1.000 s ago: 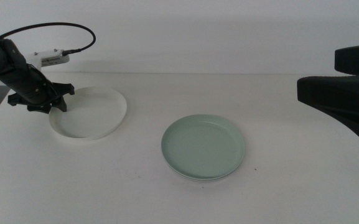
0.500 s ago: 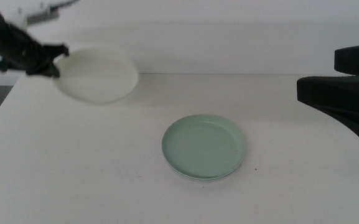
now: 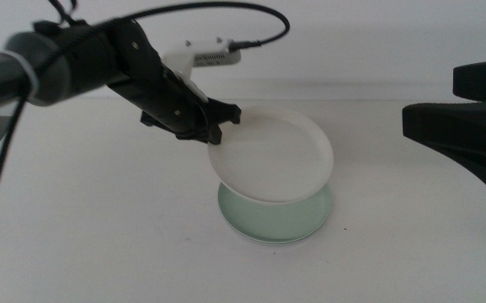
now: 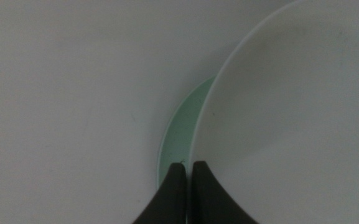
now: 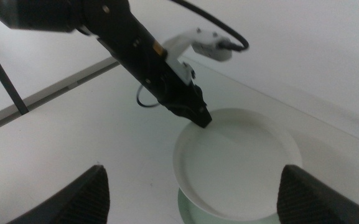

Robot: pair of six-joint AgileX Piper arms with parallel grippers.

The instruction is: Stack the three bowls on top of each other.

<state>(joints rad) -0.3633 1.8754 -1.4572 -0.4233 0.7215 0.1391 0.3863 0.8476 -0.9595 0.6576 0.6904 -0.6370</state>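
My left gripper needs to release the white bowl so that it sits nested inside the mint green bowl (image 3: 275,199) (image 4: 280,182) on the middle of the table.
My left gripper (image 3: 219,128) is shut on the left rim of the white bowl (image 3: 272,156) and holds it tilted just above the mint green bowl (image 3: 268,225), which lies on the table's middle. In the left wrist view the jaws (image 4: 185,173) pinch the white rim (image 4: 291,112), with the green bowl (image 4: 178,137) showing beneath. The right wrist view shows the left gripper (image 5: 199,117), the white bowl (image 5: 235,162) and a sliver of green (image 5: 188,210). My right gripper (image 5: 195,177) is open and empty, waiting at the right (image 3: 461,139). The grey bowl cannot be made out.
The white table (image 3: 99,244) stretches around the bowls, with its back edge against a pale wall. The left arm's black cable (image 3: 226,8) arcs above the arm. A dark frame (image 5: 2,74) stands off the table's left side.
My left gripper has lifted the white bowl from the table's back left and carried it right, over the green bowl. The right arm has not moved.
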